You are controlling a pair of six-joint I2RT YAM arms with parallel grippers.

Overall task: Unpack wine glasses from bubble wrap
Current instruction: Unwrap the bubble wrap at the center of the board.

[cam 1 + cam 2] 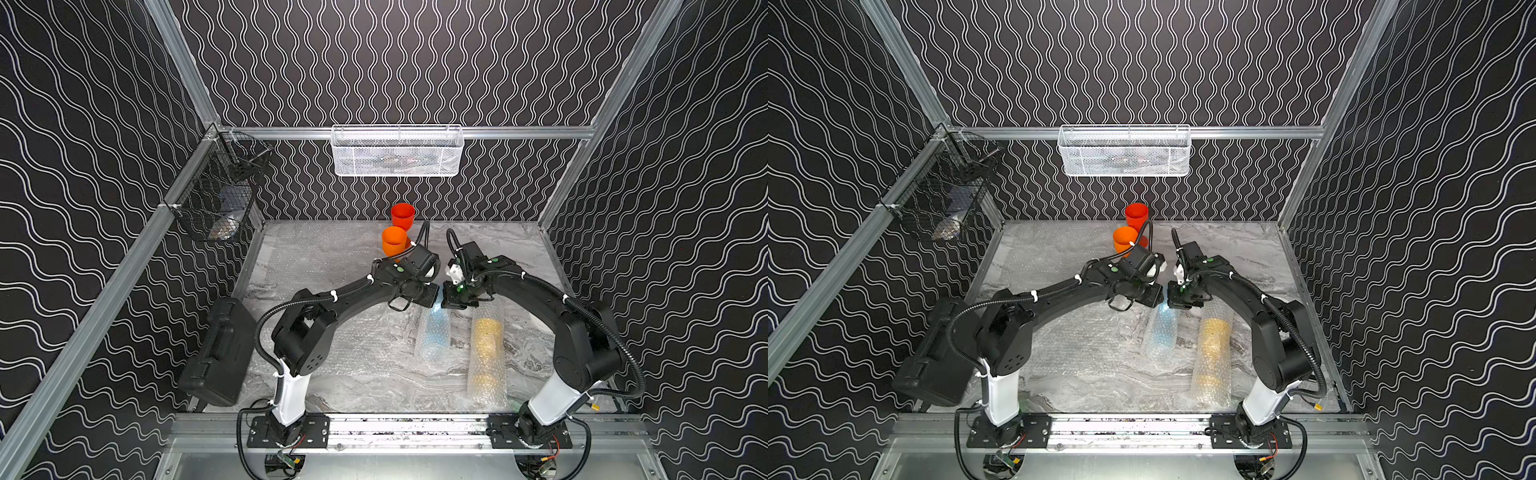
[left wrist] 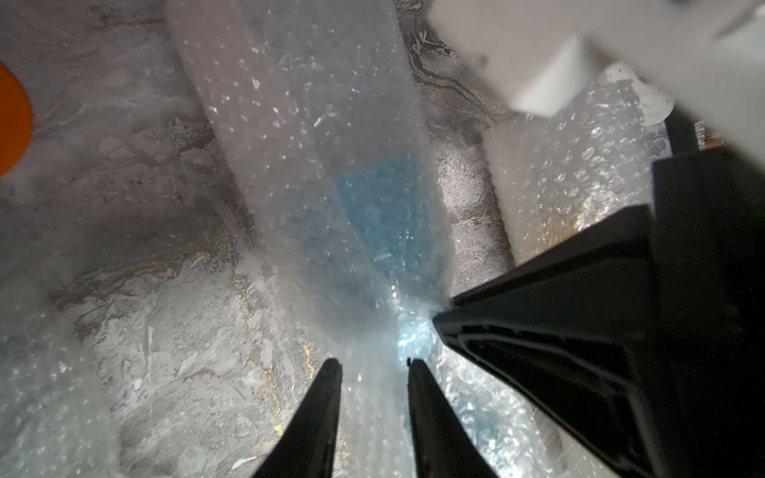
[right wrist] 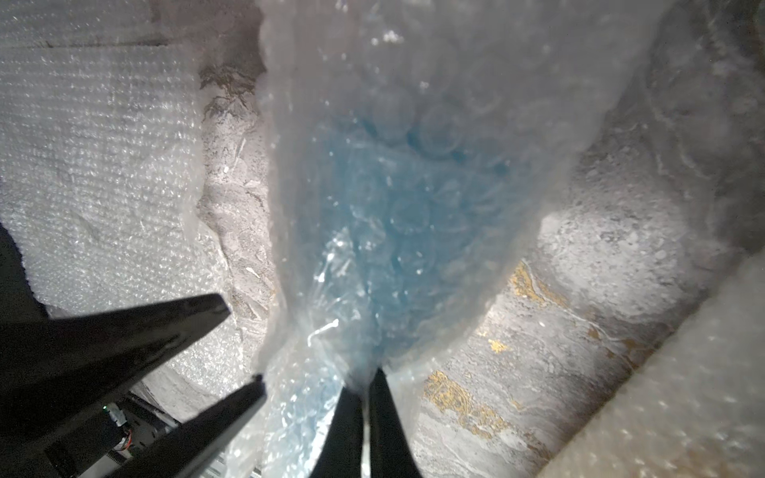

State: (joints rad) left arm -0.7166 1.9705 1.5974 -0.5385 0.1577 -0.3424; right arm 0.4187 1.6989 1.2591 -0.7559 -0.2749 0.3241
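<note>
The bubble wrap [image 2: 369, 362] bunches narrow at the fingers of the robot's right gripper, and next both grippers will move outward with the bubble wrap while the blue glass is still inside it.
In both top views a light blue wine glass [image 1: 434, 334] [image 1: 1162, 332] lies in a tube of bubble wrap mid-table. A yellow one [image 1: 487, 353] lies wrapped to its right. My right gripper [image 3: 366, 378] is shut on the middle of the blue glass's bubble wrap [image 3: 331, 397]. My left gripper [image 2: 374, 362] is open beside it, its fingers apart with that same wrap between them. The blue glass [image 2: 381, 207] shows blurred through the wrap. Unwrapped red [image 1: 402, 216] and orange [image 1: 394, 241] glasses stand upright at the back.
Flat bubble wrap sheets [image 1: 316, 253] [image 3: 95, 136] lie on the marbled table at the left. A black case [image 1: 220, 353] leans at the left edge. A white basket [image 1: 397, 151] hangs on the back wall and a black wire basket [image 1: 216, 195] on the left wall.
</note>
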